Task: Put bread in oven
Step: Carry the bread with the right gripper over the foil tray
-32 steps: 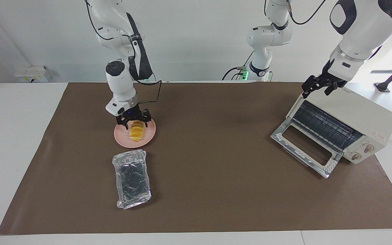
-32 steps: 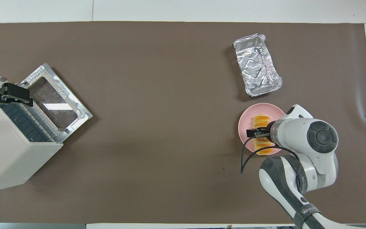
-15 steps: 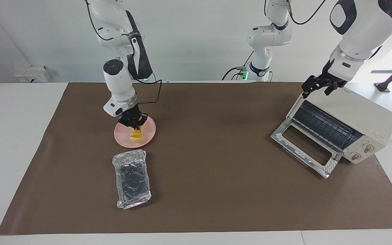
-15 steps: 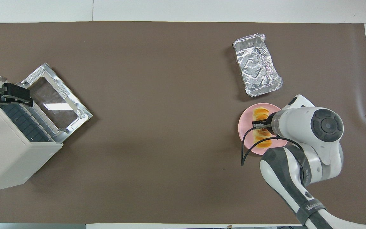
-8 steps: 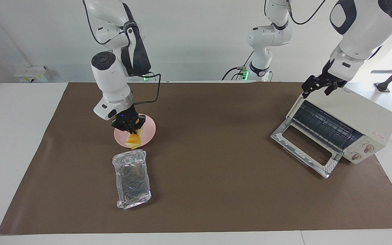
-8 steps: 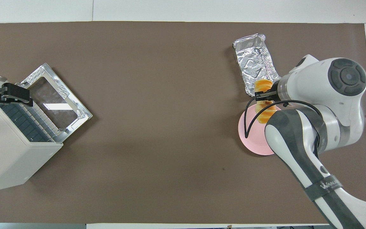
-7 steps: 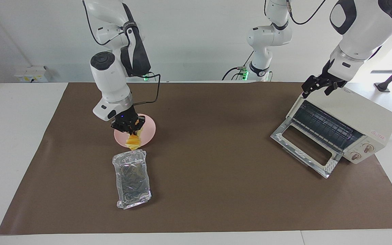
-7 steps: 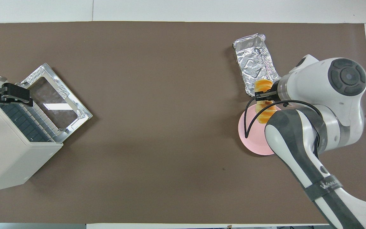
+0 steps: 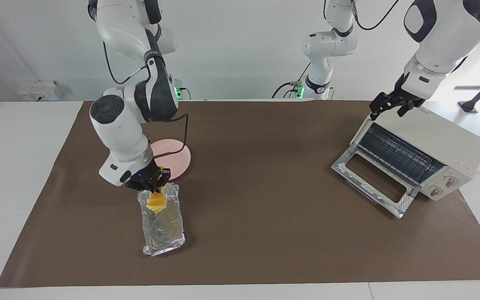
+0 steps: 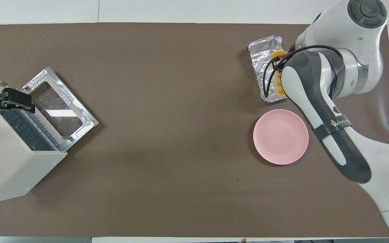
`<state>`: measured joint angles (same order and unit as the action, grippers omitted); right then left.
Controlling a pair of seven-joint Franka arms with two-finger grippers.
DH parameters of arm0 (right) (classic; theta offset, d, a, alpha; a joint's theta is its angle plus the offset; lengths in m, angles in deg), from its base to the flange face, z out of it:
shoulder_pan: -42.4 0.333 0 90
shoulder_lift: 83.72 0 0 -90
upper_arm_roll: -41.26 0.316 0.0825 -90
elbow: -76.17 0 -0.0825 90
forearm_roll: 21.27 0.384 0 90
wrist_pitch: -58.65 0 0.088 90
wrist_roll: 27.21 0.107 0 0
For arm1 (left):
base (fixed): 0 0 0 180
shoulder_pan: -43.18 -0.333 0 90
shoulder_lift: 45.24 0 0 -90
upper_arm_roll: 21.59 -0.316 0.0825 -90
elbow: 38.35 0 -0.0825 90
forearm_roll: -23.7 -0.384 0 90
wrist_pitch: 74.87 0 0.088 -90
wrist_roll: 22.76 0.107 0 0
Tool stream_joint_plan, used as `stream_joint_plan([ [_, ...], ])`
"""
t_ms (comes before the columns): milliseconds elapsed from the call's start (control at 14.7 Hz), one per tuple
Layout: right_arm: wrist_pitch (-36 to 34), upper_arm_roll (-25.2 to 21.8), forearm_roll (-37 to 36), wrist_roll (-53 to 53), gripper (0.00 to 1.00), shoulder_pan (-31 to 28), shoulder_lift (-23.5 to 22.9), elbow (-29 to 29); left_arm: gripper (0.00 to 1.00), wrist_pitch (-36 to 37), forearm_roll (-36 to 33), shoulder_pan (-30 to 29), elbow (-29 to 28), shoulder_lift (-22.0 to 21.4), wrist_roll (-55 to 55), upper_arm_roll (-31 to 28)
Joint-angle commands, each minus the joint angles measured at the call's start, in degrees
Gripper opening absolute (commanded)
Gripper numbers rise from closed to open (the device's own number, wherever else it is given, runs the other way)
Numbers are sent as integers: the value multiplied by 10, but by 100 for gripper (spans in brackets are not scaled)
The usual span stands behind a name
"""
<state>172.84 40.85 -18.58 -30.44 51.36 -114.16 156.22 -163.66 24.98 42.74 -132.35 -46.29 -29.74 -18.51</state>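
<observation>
The robot's right gripper should release the yellow-orange ridged bread in the middle of the crinkled foil tray (image 10: 267, 75).
My right gripper (image 9: 153, 187) is shut on the yellow-orange ridged bread (image 9: 156, 201). It holds the bread over the end of the crinkled foil tray (image 9: 164, 227) that lies nearer to the robots. The bread hangs above the tray, not yet in it. In the overhead view the bread (image 10: 277, 54) shows partly under the right arm, over the tray (image 10: 261, 54). The cream oven (image 9: 440, 143) stands at the left arm's end, its glass door (image 9: 373, 181) dropped open and the rack showing. My left gripper (image 9: 390, 106) waits open over the oven's top edge.
The round pink plate (image 9: 177, 155) lies bare on the brown mat, nearer to the robots than the foil tray; it also shows in the overhead view (image 10: 280, 136). The oven (image 10: 8, 162) and its door (image 10: 59, 108) take up the mat's corner at the left arm's end.
My right gripper closed on the bread, lifted it off the pink plate and carried it away from the robots to over the foil tray. The left arm has not moved.
</observation>
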Motion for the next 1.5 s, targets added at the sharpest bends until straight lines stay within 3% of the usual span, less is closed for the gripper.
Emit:
stream_joint_plan([
  [0, 48, 5, 13, -16, 0, 0, -62, -48, 100, 6, 8, 0, 5, -2, 2, -3],
  [341, 136, 5, 14, -62, 0, 0, -61, 20, 100, 6, 8, 0, 5, -2, 2, -3],
  [682, 152, 5, 15, -57, 0, 4, -58, 41, 100, 6, 8, 0, 5, -2, 2, -3],
  [750, 151, 5, 15, -56, 34, 5, -57, 42, 100, 6, 8, 0, 5, -2, 2, -3],
  [818, 148, 5, 15, -56, 83, 4, -57, 42, 100, 6, 8, 0, 5, -2, 2, -3],
  [886, 143, 4, 15, -57, 100, 3, -55, 42, 100, 6, 8, 0, 5, -2, 2, -3],
  [1432, 79, 0, 5, -67, 100, -14, -43, 17, 100, 6, 8, 0, 5, -2, 2, -3],
])
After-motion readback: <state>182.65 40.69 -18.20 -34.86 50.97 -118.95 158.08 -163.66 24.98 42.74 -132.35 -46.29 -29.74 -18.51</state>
